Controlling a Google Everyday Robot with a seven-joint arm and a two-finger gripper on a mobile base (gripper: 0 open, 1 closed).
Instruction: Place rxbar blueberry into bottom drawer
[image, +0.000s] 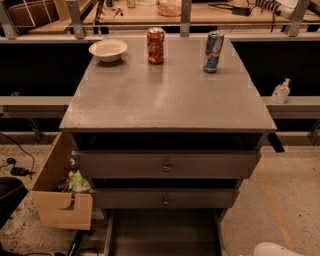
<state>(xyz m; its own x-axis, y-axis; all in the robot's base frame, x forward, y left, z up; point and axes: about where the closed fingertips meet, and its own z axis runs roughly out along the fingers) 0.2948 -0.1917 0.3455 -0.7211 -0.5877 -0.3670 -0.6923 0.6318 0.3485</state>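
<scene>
The rxbar blueberry, which is out of view now, will be let go by my gripper on the bottom drawer's dark bottom, just below the lower knob (173, 230).
The bottom drawer (162, 232) stands pulled open at the bottom middle of the camera view, a shallow grey tray with a dark inside; what shows of its inside holds nothing. The rxbar blueberry is out of view. Only a white rounded part of my arm (275, 249) shows at the bottom right corner. The gripper is not in view.
A grey cabinet top (165, 95) carries a white bowl (108, 49), a red can (155, 45) and a blue-silver can (213, 51) at its far edge. Two knobbed drawers (166, 165) sit above the open one. A tan wooden box (60, 192) stands at the left. A white bottle (280, 91) is at right.
</scene>
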